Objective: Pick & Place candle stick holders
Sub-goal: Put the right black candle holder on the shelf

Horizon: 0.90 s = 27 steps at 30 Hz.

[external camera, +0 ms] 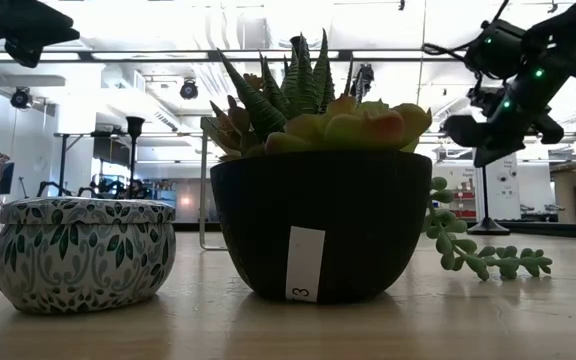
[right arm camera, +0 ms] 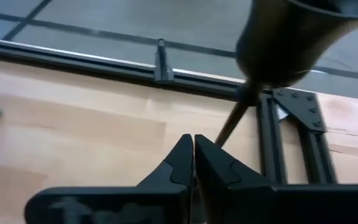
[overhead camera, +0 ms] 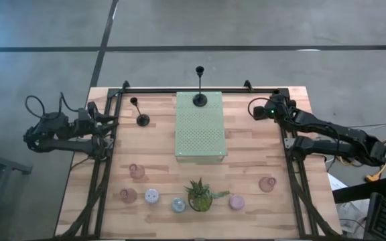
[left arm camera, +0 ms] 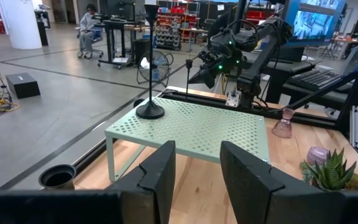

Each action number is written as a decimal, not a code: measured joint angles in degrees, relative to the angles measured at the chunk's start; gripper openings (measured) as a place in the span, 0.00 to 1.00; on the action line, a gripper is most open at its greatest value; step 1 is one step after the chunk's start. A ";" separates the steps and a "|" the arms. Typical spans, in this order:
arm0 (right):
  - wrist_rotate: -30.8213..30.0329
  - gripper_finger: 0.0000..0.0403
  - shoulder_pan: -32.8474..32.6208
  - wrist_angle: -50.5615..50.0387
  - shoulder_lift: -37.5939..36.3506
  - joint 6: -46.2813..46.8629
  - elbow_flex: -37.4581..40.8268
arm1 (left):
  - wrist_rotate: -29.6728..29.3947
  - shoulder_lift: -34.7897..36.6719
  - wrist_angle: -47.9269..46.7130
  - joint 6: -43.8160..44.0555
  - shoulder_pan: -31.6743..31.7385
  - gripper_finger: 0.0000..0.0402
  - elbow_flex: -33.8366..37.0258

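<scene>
Next, I open my right gripper, line it up and close on the stem [right arm camera: 250, 92] just below the cup before lifting, because the candle stick holder's stem slants past its shut fingertips.
One black candle stick holder [overhead camera: 199, 99] stands by its round base on the pale green stand [overhead camera: 201, 134]. A second [overhead camera: 142, 119] stands on the wood near my left gripper [left arm camera: 196, 171], which is open and has nothing between its fingers. A third [right arm camera: 277, 37] is at the far right corner, with my right gripper [overhead camera: 255, 110] shut at its stem. Three pink glass holders [overhead camera: 137, 171] [overhead camera: 127, 195] [overhead camera: 267, 183] and three pastel cups [overhead camera: 152, 196] [overhead camera: 178, 205] [overhead camera: 236, 201] stand along the near edge. My right gripper has its fingers closed at the thin stem [right arm camera: 232, 121] below the cup, slanting down from the table's right side, across the stem. The fingertips [right arm camera: 213, 152] hide the place of contact. The holder stays upright, its base [external camera: 488, 228] down at table level.
A spiky potted plant [overhead camera: 200, 194] stands between the cups at the near edge. Black frame rails [overhead camera: 102, 167] run along the table's left, right and far sides. A person sits in the room beyond the table [left arm camera: 89, 25].
</scene>
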<state>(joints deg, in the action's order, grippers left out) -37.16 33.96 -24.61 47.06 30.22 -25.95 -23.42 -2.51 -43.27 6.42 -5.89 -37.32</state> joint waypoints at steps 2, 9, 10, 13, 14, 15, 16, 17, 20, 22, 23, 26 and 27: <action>0.19 0.02 -0.01 -0.32 -0.82 -0.56 -0.50 | 0.00 0.01 -0.02 -0.02 0.01 0.33 0.00; -0.25 0.02 0.19 -4.88 -2.64 -1.78 -3.09 | 0.00 0.00 -0.02 0.00 0.02 0.33 0.00; -0.23 0.02 0.19 -5.92 -2.74 -1.77 -3.57 | 0.00 -0.01 -0.02 0.00 0.00 0.33 0.00; 0.21 0.02 0.19 -8.53 -2.77 -1.19 -4.96 | 0.00 0.01 -0.01 0.00 0.02 0.33 0.00; 0.35 0.02 0.19 -9.03 -2.80 -0.87 -5.22 | 0.00 0.00 -0.02 -0.01 0.01 0.33 0.00; 1.06 0.02 0.22 -9.17 -2.81 -0.82 -5.42 | 0.00 0.00 0.00 0.00 0.02 0.33 0.00; 2.37 0.02 0.25 -9.09 -2.71 -0.85 -5.58 | 0.00 0.00 -0.01 0.00 0.02 0.33 0.00; 3.92 0.02 0.25 -9.09 -2.67 -0.76 -5.62 | 0.00 0.00 -0.02 -0.01 0.01 0.33 0.00; 8.05 0.06 0.23 -9.43 -2.54 -0.58 -5.62 | 0.00 0.01 -0.02 0.00 0.02 0.33 0.00; 9.19 0.11 0.23 -9.60 -2.10 -0.41 -5.60 | 0.00 0.01 -0.02 0.00 0.01 0.33 0.00; 9.26 0.14 0.23 -9.62 -1.95 -0.59 -5.60 | 0.00 0.01 0.00 0.00 0.02 0.33 0.00; 8.38 0.25 0.23 -9.48 -1.47 -1.90 -5.60 | 0.00 0.01 -0.02 0.00 0.02 0.33 0.00; 7.66 0.29 0.23 -9.52 -1.19 -2.05 -5.59 | 0.00 0.01 0.00 0.00 0.00 0.33 0.00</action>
<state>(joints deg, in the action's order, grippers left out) -29.50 34.20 -34.13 45.87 28.17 -31.54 -23.42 -2.50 -43.27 6.42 -5.89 -37.32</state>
